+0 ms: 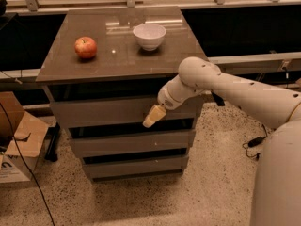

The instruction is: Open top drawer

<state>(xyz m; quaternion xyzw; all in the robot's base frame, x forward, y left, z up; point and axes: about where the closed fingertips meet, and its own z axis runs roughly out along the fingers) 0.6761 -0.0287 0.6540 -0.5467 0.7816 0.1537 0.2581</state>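
Observation:
My gripper's tip is low against the top drawer's flat front; next I lift, grab its top edge [147, 99] and pull.
A grey-brown cabinet holds three stacked drawers. The top drawer [103, 111] has a plain flat front with no handle and sits flush with the ones below. My gripper [149, 120] hangs from the white arm [225, 86] that reaches in from the right. Its tan tip lies against the lower edge of the top drawer's front, right of the middle, just above the dark gap over the middle drawer [131, 142].
A red apple [85, 47] and a white bowl [149, 36] sit on the cabinet top [117, 55]. A cardboard box [16, 140] and a black cable lie on the floor at the left. More cables lie at the right [254, 142]. A rail runs behind.

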